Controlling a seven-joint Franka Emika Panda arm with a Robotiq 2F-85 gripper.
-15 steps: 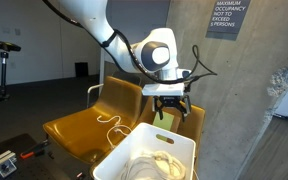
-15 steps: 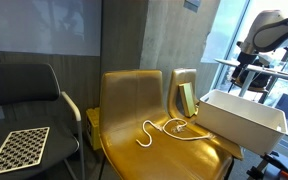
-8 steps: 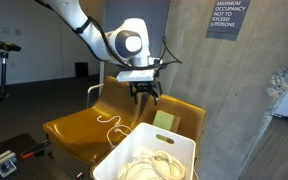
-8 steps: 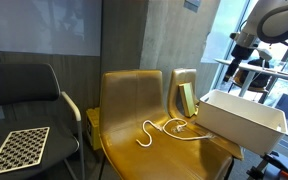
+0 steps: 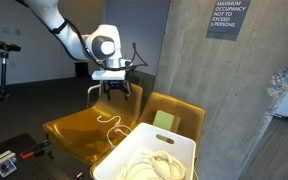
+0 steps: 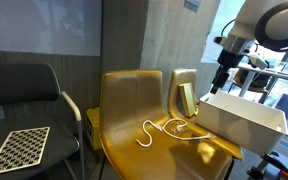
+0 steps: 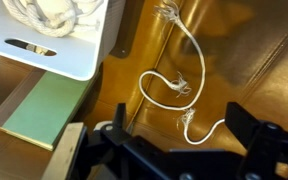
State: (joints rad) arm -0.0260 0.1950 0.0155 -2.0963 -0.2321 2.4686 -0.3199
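Next, my gripper needs to go to the white rope's curled frayed end [image 5: 115,129] [image 7: 188,91], where its loop almost closes on the yellow seat, and close there.
My gripper [image 5: 114,93] is open and empty, hanging in the air above the yellow chair seat [image 5: 79,130]. It also shows in an exterior view [image 6: 220,80] and in the wrist view [image 7: 179,125]. A white rope [image 7: 174,85] lies loose on the yellow seat below the fingers; it shows in both exterior views [image 5: 109,122] [image 6: 159,130]. A white bin [image 5: 149,155] with more coiled white rope [image 5: 154,160] stands on the neighbouring chair [image 6: 244,115].
A second yellow chair [image 5: 174,115] carries a green pad [image 7: 49,105]. A black chair [image 6: 24,100] with a checkerboard sheet [image 6: 14,148] stands beside. A concrete wall [image 5: 224,90] is behind the chairs.
The gripper has moved from above the white bin across to above the yellow seat with the loose rope. It stays open and empty.
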